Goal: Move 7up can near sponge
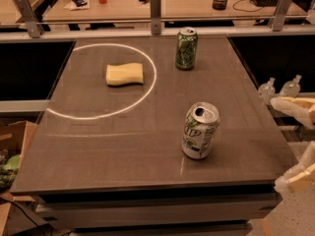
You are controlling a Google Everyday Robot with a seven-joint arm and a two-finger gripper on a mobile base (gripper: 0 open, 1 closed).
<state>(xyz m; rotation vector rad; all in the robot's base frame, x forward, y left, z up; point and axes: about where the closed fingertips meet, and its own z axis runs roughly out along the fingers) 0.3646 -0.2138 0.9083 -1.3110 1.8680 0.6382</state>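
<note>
The robot's gripper will next go to the lower half (197, 141) of the silver-white 7up can, which is in front of the all-green can, and close there.
The 7up can (200, 131) stands upright on the grey table (123, 146), front right of centre; it is silver-white with green markings and an open top. The pale yellow sponge (125, 74) lies flat at the back left, inside a white painted circle (149, 90). My gripper (295, 139) is off the table's right edge, to the right of the 7up can and apart from it. Its two pale fingers (291, 105) are spread wide, and it is open and empty.
A darker all-green can (186, 48) stands upright at the back of the table, right of the sponge. A rail with metal posts (155, 11) runs behind the table. Two small clear bottles (268, 88) sit off the right edge. A cardboard box (12, 151) is at the lower left.
</note>
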